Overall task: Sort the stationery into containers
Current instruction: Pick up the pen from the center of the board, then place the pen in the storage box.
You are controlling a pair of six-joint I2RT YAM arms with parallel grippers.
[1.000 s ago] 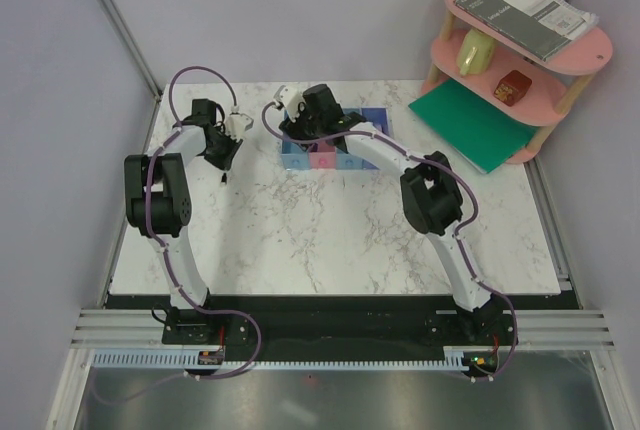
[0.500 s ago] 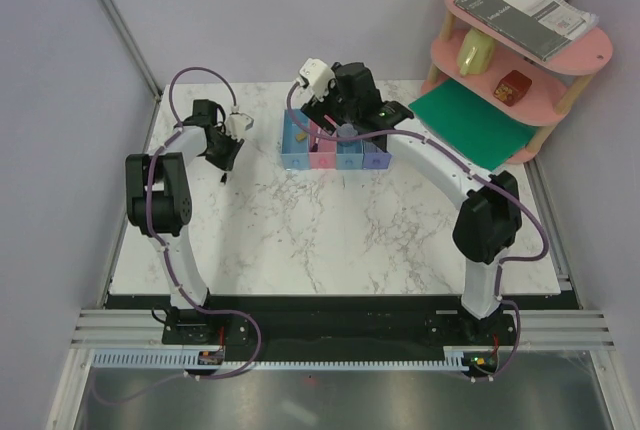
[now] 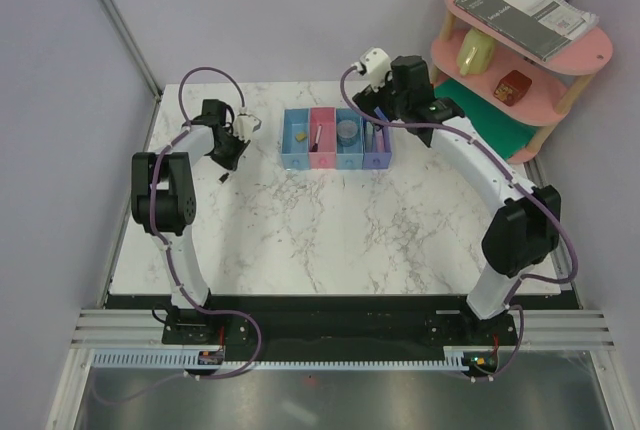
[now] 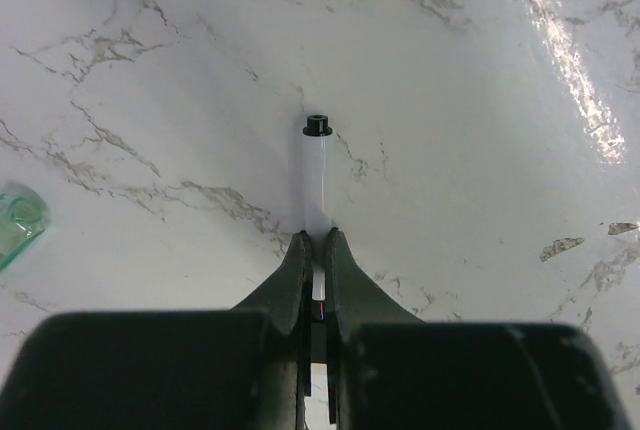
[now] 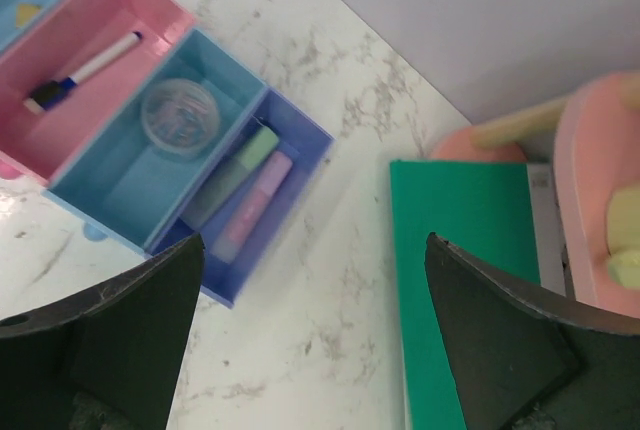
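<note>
The thin white pen will leave my left gripper in the pink tray (image 3: 324, 138), beside the blue-and-white pen.
In the left wrist view my left gripper (image 4: 317, 240) is shut on a thin white pen (image 4: 317, 175) with a black end, which lies on the marble table. From above, that gripper (image 3: 228, 146) sits left of the containers (image 3: 335, 162), a joined row of four trays. My right gripper (image 3: 385, 100) hovers open over the row's right end; nothing is between its fingers (image 5: 130, 320). The pink tray holds a blue-and-white pen (image 5: 85, 72). A clear round tub of paper clips (image 5: 180, 116) is in the light blue tray. A pale green marker (image 5: 232, 175) and a pink-purple marker (image 5: 255, 205) share the purple tray (image 5: 290, 212). A small yellow block lies in the leftmost tray.
A pink tiered shelf (image 3: 520, 60) stands at the back right with a grey spiral notebook (image 3: 520, 5) on top. A flat green mat (image 3: 470, 122) lies under it, close to my right gripper. A pale green see-through item (image 4: 18, 220) lies on the table left of the held pen.
My right arm swung from the left trays to the row's right end while its jaws opened wide. My left gripper closed on the white pen.
</note>
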